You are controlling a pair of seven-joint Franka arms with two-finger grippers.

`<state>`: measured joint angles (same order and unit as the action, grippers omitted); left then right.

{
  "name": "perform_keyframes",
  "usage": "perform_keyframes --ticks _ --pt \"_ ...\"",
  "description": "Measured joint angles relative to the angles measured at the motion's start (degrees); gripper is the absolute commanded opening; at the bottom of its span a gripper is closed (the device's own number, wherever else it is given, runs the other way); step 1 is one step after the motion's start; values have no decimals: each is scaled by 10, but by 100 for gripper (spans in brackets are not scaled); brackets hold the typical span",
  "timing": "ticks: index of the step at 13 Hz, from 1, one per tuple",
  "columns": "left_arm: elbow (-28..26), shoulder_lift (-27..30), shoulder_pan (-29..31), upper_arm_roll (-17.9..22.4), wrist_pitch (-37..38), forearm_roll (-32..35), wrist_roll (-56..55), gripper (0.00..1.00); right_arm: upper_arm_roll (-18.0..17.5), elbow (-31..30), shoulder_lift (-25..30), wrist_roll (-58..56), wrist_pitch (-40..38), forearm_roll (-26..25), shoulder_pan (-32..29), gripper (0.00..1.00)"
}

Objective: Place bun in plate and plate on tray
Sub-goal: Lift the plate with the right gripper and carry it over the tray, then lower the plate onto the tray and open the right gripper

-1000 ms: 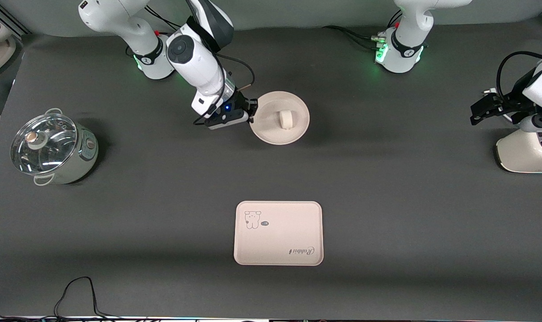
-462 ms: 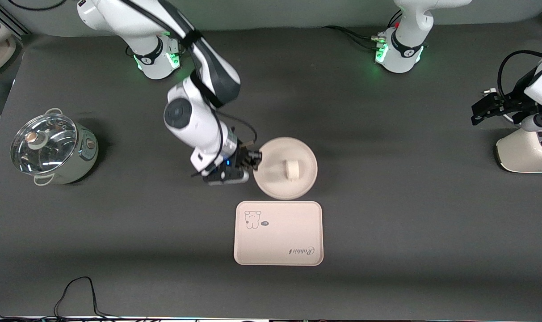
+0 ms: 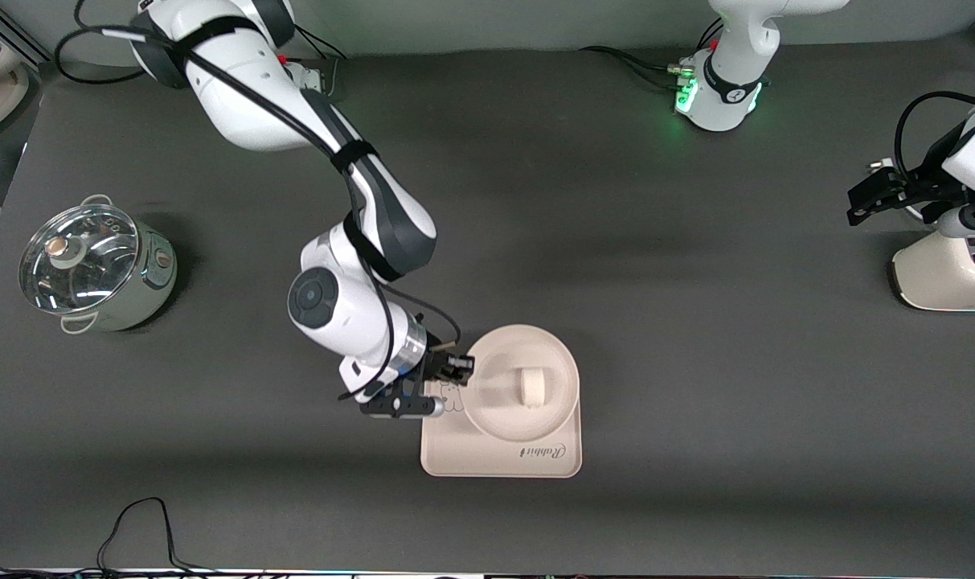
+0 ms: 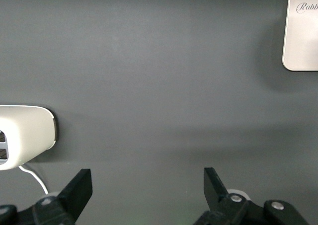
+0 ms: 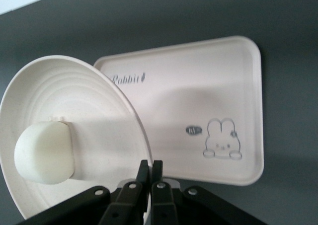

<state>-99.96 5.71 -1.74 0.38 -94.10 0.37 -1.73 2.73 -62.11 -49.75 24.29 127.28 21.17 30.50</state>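
Next, my right gripper releases the plate on the middle of the tray [image 3: 505,425] [image 5: 169,110], so that it partly covers the "Rabbit" script.
My right gripper [image 3: 461,368] is shut on the rim of the round cream plate [image 3: 491,410], holding it over the part of the tray [image 3: 495,460] farther from the front camera. The off-white bun [image 3: 530,387] lies in the plate. In the right wrist view the plate [image 5: 99,101] tilts above the tray [image 5: 198,96] with the bun [image 5: 44,153] in it, and the right gripper [image 5: 150,166] pinches its edge. The rabbit drawing and "Rabbit" script show on the tray. My left gripper [image 3: 865,201] waits open over the table's end by the left arm, the left gripper [image 4: 147,185] holding nothing.
A cream-white pot with a glass lid [image 3: 93,269] stands toward the right arm's end of the table. A white appliance [image 3: 949,277] sits under the left arm, and the same appliance [image 4: 25,135] shows in the left wrist view. A black cable [image 3: 141,523] loops at the table's front edge.
My right arm has carried the plate with the bun from near the robot bases toward the front camera, ending over the tray. The left arm has not moved.
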Motion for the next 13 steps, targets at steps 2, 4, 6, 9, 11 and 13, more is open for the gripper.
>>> perform_keyframes --ticks 2,4,6,9,11,13 --pt "0 0 0 0 0 0 0 100 1 46 -40 0 -2 0 -8 0" --pt "0 0 0 0 0 0 0 100 1 58 -73 0 13 0 -16 0" --pt "0 -1 0 0 0 0 0 100 1 60 -113 0 50 0 -19 0" --pt "0 -3 0 0 0 0 0 100 -2 64 -150 0 77 0 -17 0" --pt "0 -3 0 0 0 0 0 100 -2 67 -156 0 78 0 -16 25" --pt "0 -3 0 0 0 0 0 100 -2 68 -156 0 78 0 -16 100"
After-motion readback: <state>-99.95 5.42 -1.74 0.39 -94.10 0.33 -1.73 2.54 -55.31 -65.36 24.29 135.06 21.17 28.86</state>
